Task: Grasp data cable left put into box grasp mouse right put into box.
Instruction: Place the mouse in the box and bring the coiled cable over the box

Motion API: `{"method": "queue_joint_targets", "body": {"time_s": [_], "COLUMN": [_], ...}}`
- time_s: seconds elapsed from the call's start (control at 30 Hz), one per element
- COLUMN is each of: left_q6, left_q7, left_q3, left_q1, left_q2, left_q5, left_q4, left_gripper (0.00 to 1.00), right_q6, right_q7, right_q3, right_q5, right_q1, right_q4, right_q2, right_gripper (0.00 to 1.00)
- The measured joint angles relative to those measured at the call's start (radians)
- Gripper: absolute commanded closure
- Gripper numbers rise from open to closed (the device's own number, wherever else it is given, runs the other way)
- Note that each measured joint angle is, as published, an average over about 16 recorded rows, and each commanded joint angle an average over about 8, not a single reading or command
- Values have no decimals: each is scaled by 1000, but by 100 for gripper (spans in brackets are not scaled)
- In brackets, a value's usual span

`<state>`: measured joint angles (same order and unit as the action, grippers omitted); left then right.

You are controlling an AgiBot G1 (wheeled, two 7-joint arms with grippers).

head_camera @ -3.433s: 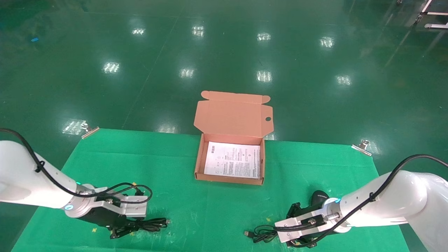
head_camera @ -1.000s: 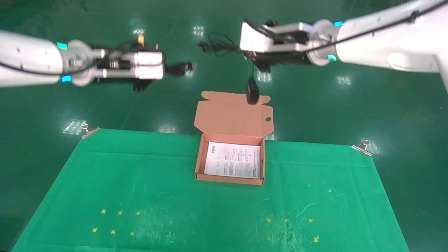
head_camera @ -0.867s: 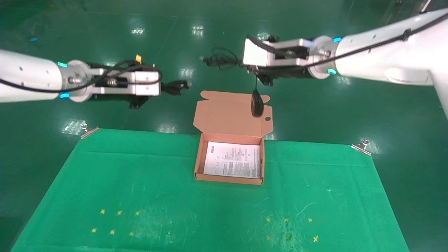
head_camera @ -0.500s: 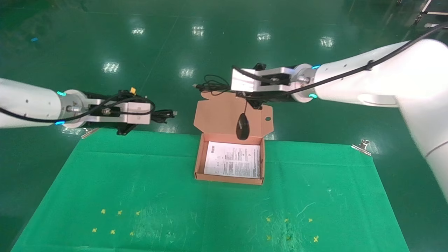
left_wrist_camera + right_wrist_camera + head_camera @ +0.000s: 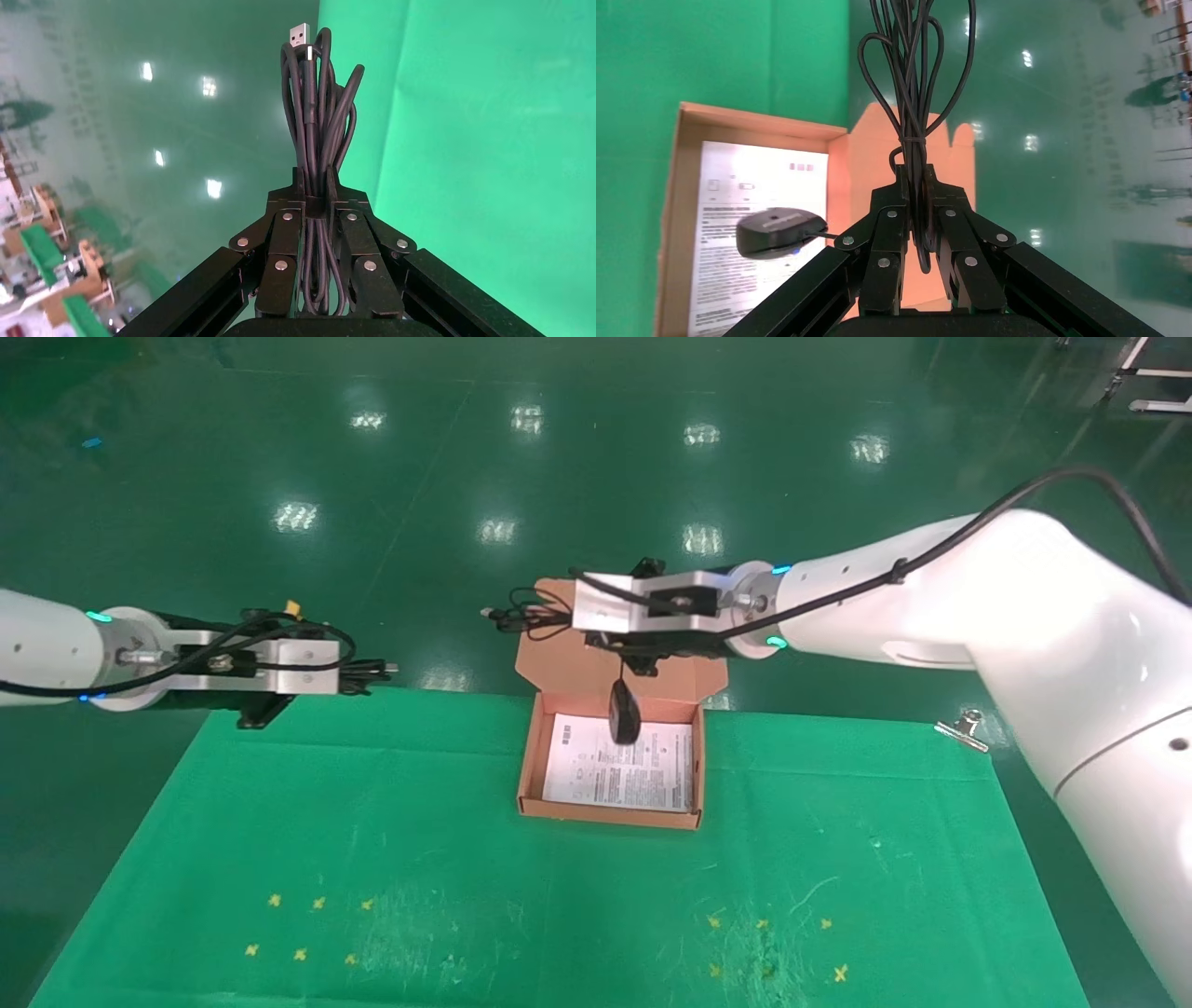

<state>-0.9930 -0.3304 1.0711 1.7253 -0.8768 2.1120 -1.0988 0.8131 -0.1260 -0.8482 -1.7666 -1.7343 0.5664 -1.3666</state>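
Next, my right gripper sets free the bundled cord of the mouse on the white sheet's far edge (image 5: 616, 727) (image 5: 812, 233), beside the flap lid of the box.
My left gripper (image 5: 361, 665) is shut on the data cable (image 5: 380, 665), a long black looped bundle, held in the air over the table's far left edge. In the left wrist view the cable (image 5: 316, 105) stands out past the gripper (image 5: 316, 184). My right gripper (image 5: 562, 617) is shut on the bundled cord (image 5: 521, 614) of the mouse (image 5: 623, 712). The mouse hangs by its cord just above the white sheet in the open orange-brown box (image 5: 528, 761). The right wrist view shows the gripper (image 5: 914, 177), the cord (image 5: 912, 77), the mouse (image 5: 777, 232) and the box (image 5: 670, 232).
The box's flap lid (image 5: 559, 665) stands open behind it, under my right gripper. A green cloth (image 5: 372, 822) covers the table, with yellow marks (image 5: 317, 903) front left and front right (image 5: 764, 924). A metal clip (image 5: 964, 728) holds the far right corner. Glossy green floor lies beyond.
Both arms have come down from high up. The right gripper moved left and lowered the dangling mouse from above the lid to over the box. The left gripper drew back left with the cable.
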Motion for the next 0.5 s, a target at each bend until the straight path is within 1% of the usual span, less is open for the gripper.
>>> {"method": "queue_joint_targets", "body": {"time_s": [0.23, 0.5], "left_q6": [-17, -20], "left_q7": [-35, -50], "left_q3": [5, 6], "left_q1": [1, -1], "left_q2": [7, 10], "left_q5": [28, 37], "left_q4": [-22, -35], "left_gripper": [100, 100], "right_q6": [-28, -71], "right_q7": [43, 90], "right_q3": [-92, -194], "right_q5": [52, 115], "right_q1": [11, 19], "right_q4": [27, 57], "right_q2": [-3, -5], "right_gripper": [100, 100]}}
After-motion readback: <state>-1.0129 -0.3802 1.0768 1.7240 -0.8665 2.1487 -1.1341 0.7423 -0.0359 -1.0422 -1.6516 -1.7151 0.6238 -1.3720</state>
